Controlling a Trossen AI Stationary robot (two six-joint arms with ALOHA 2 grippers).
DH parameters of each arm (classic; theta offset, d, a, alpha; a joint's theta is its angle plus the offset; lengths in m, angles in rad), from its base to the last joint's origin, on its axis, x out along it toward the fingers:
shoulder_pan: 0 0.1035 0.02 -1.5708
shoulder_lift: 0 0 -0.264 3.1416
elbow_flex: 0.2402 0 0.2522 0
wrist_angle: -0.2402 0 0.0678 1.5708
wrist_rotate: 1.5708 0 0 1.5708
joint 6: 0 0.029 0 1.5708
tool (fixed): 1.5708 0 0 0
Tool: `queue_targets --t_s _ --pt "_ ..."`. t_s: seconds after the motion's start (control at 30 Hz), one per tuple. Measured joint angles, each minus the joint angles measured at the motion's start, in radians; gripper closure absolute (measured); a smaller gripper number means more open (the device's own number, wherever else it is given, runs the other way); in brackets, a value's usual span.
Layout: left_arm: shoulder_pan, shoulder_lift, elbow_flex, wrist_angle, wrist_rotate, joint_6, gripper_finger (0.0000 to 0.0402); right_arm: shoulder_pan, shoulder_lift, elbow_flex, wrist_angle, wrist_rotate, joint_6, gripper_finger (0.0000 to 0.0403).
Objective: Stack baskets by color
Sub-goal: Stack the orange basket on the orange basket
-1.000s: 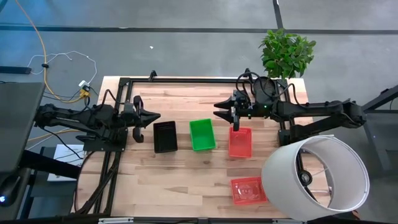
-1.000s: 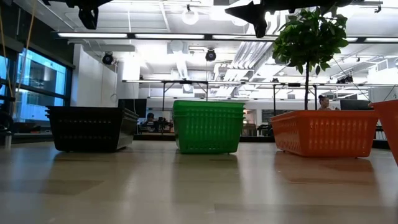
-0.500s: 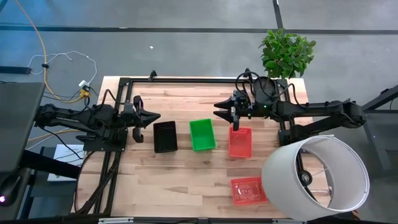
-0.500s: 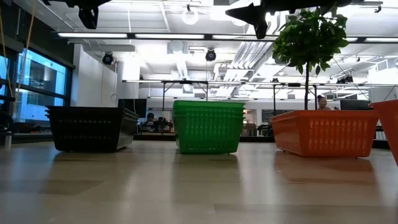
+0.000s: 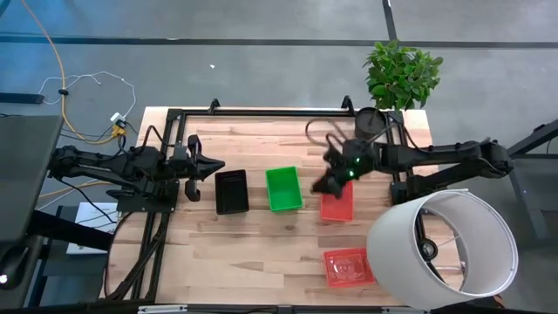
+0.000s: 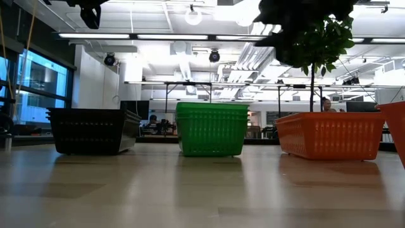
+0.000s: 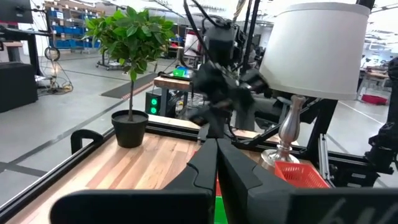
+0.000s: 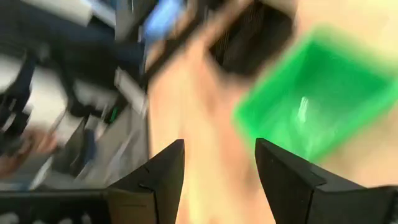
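Note:
My right gripper needs to grab the far-side rim (image 5: 352,250) of the red basket near the front edge, next to the white lampshade.
Three baskets stand in a row on their bases mid-table: black (image 5: 231,192), green (image 5: 283,188) and red (image 5: 337,201). In the low view the green one (image 6: 211,128) shows stacked rims. Another red basket (image 5: 349,266) sits near the front edge. My right gripper (image 5: 320,185) hovers open and tipped downward over the gap between the green and red baskets. Its wrist view looks past the empty fingers (image 8: 219,174) at the green basket (image 8: 317,93). My left gripper (image 5: 214,166) waits shut and level, above the table just beyond the black basket.
A lamp with a large white shade (image 5: 445,249) stands at the front right, beside the near red basket. A potted plant (image 5: 401,74) stands at the far right corner. A dark metal frame (image 5: 261,112) runs along the table's far and side edges. Bare wood lies in front of the row.
My right gripper has swung from above the red basket's far end toward the near edge and downward. It has tipped nose-down and rolled, and stayed open. The baskets and my left gripper have kept still.

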Motion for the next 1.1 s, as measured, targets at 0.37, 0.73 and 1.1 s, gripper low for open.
queue_targets --t_s 0.37,0.73,1.1 --pt "0.0 0.0 0.0 0.0 -0.001 -0.001 0.0401 0.312 0.0 0.0 -0.521 -0.006 0.349 0.0219" --pt "0.0 0.0 0.0 0.0 -0.003 -0.019 0.0401 0.474 0.013 0.0 -0.662 0.016 0.506 0.0219" --pt "0.0 0.0 0.001 0.0 -0.003 -0.019 0.0401 0.506 0.195 0.0 -0.633 0.018 0.431 0.0219"
